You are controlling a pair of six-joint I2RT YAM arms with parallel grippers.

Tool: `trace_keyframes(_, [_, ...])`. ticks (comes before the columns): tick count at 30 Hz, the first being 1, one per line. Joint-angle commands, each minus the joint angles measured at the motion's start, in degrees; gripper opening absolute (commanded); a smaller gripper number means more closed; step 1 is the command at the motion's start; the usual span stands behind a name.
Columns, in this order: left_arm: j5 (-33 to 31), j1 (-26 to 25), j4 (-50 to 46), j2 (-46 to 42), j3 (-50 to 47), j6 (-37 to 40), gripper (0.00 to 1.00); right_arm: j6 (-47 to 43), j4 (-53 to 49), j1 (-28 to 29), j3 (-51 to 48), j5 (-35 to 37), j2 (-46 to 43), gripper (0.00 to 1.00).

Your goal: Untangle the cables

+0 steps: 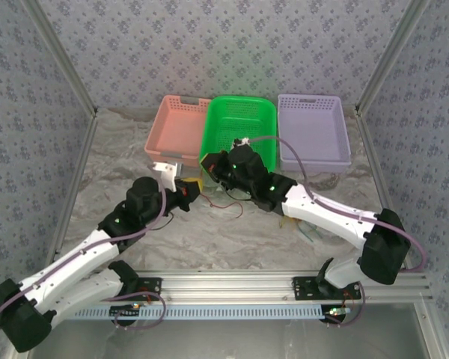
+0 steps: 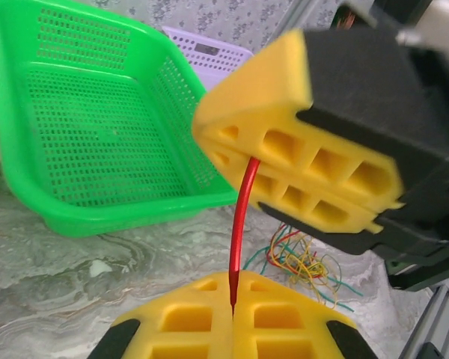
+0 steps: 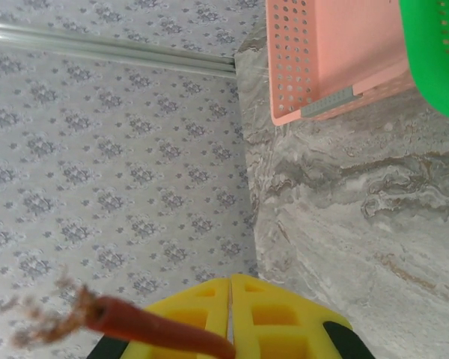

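Observation:
My right gripper should steady the red cable, as it sits shallow in my left fingers, while my left gripper opens and takes the red cable's exposed part point(image 2: 242, 213) deeper.
A red cable point(image 2: 242, 217) runs taut between my two grippers. In the left wrist view my left gripper point(image 2: 233, 290) is shut on its lower end, and the yellow fingers point(image 2: 284, 149) of my right gripper clamp it just above. The right wrist view has my right gripper point(image 3: 230, 290) shut, with the red cable's frayed end point(image 3: 135, 323) poking out to the left. A tangle of yellow, red, green and teal cables point(image 2: 307, 262) lies on the table behind. From above, the left gripper point(image 1: 191, 193) and right gripper point(image 1: 206, 173) meet in front of the green basket, a red cable loop point(image 1: 226, 207) beside them.
Three baskets stand in a row at the back: pink point(image 1: 185, 99), green point(image 1: 243, 101) and purple point(image 1: 310, 98). The green basket's front wall point(image 2: 97, 217) is close behind the grippers. Patterned walls enclose the marbled table point(image 1: 120, 149); a metal rail point(image 1: 232, 283) runs along the near edge.

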Motion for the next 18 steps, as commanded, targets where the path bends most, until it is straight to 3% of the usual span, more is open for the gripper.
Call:
trace_keyframes(1, [3.3,-1.8,-1.1,2.1,2.3,1.7,0.00,-9.2,-8.0,-1.2,6.7,1.3,0.0,0.00])
trace_keyframes(8, [4.4,-4.6,-1.8,7.1,5.1,3.6,0.00,-16.6,-16.3,-2.3,13.7,-0.7,1.6,0.00])
trace_keyframes(18, [4.7,-7.1,-3.0,12.8,7.7,4.8,0.00,-19.7,-20.3,-4.1,16.8,-1.5,0.9,0.00])
